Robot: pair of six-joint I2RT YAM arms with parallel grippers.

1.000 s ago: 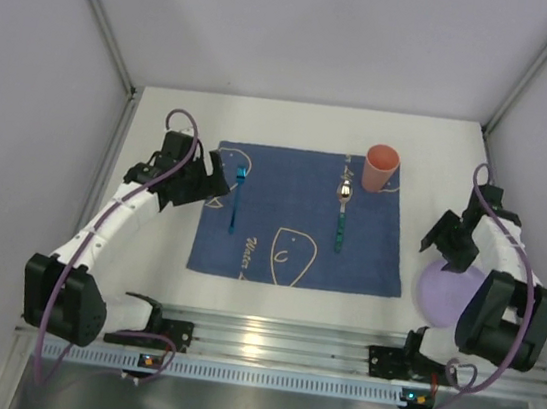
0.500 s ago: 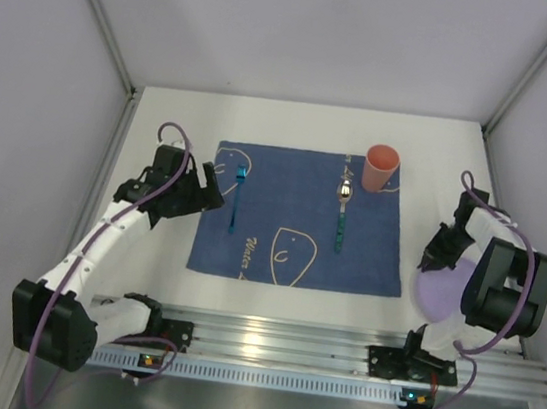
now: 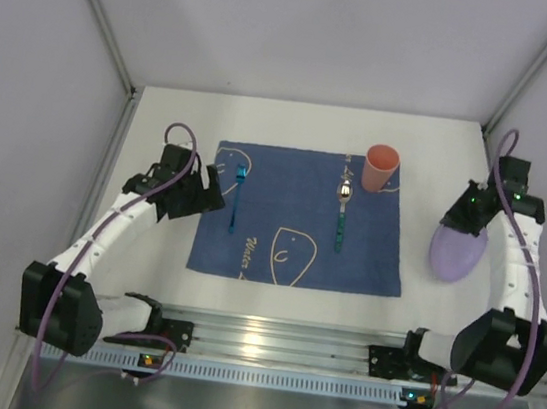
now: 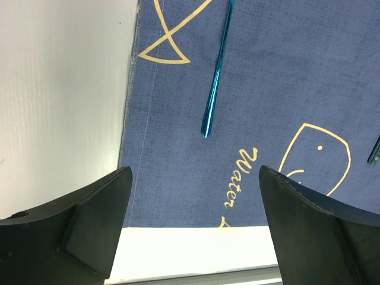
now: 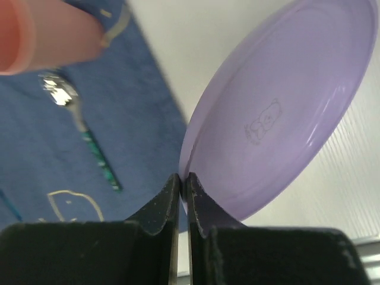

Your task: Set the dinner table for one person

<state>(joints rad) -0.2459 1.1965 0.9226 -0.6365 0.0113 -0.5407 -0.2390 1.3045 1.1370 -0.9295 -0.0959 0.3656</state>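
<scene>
The robot's right gripper should release the lilac plate on the placemat [image 3: 293, 209] between the blue-handled utensil and the green-handled spoon. The plate still hangs tilted off the table.
The white dinner table [image 3: 294, 127] carries a dark blue placemat [image 3: 300, 230]. My right gripper [image 3: 460, 221] is shut on the rim of a lilac plate [image 3: 459, 254], which hangs tilted off the table just right of the mat. The right wrist view shows the jaws [image 5: 184, 178] pinching the plate [image 5: 279, 113] at its edge. On the mat lie a green-handled spoon [image 3: 342, 208] and a blue-handled utensil [image 3: 237, 195]; an orange cup [image 3: 380, 168] stands at the mat's far right corner. My left gripper [image 3: 207, 188] hovers open over the mat's left edge, holding nothing [image 4: 195, 178].
A ribbed aluminium rail [image 3: 276, 341] runs along the near edge, with both arm bases on it. Grey walls close in the left, right and far sides. The blue utensil's handle [image 4: 215, 77] lies ahead of the left jaws.
The right gripper shut on the plate's rim, then raised and tilted it, moving away from the near edge. The left arm shifted only slightly.
</scene>
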